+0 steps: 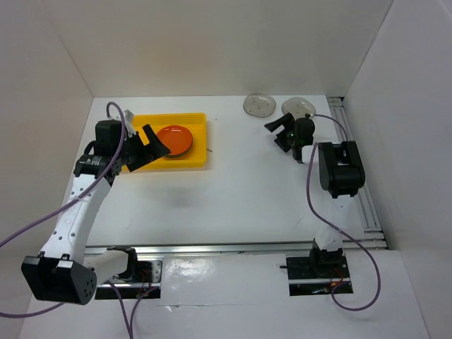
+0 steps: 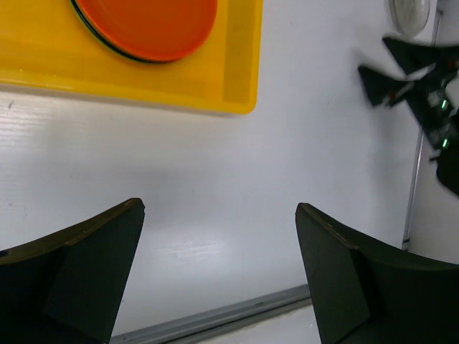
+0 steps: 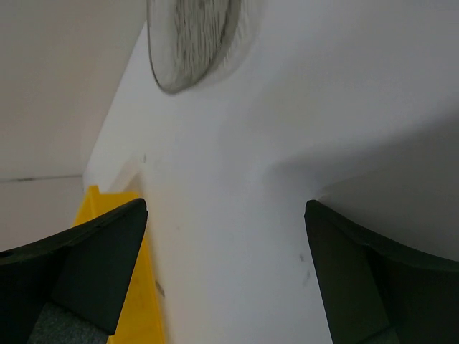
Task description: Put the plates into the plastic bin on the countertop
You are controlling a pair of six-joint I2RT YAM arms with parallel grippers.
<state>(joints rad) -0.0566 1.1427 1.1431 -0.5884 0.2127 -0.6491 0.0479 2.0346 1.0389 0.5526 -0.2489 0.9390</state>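
Observation:
My right gripper will next grab the grey plate nearer the yellow bin, on the plate's front rim (image 1: 272,113) (image 3: 226,54) toward the other grey plate.
The yellow plastic bin (image 1: 192,159) sits at the back left of the white countertop (image 1: 240,198). It holds a stack of plates with an orange one (image 1: 174,139) on top; the left wrist view shows the orange plate (image 2: 150,25) with a black edge under it. Two translucent smoky-grey plates (image 1: 259,104) (image 1: 299,107) lie at the back right. My left gripper (image 1: 147,147) (image 2: 219,208) is open and empty at the bin's left part. My right gripper (image 1: 277,135) (image 3: 226,206) is open and empty, just in front of the grey plates; one of them (image 3: 193,36) shows ahead of it.
White walls close in the back and both sides. A metal rail (image 1: 233,248) runs along the front edge and another (image 1: 360,191) along the right side. The bin's corner (image 3: 152,315) shows in the right wrist view. The right gripper (image 2: 401,75) shows in the left wrist view.

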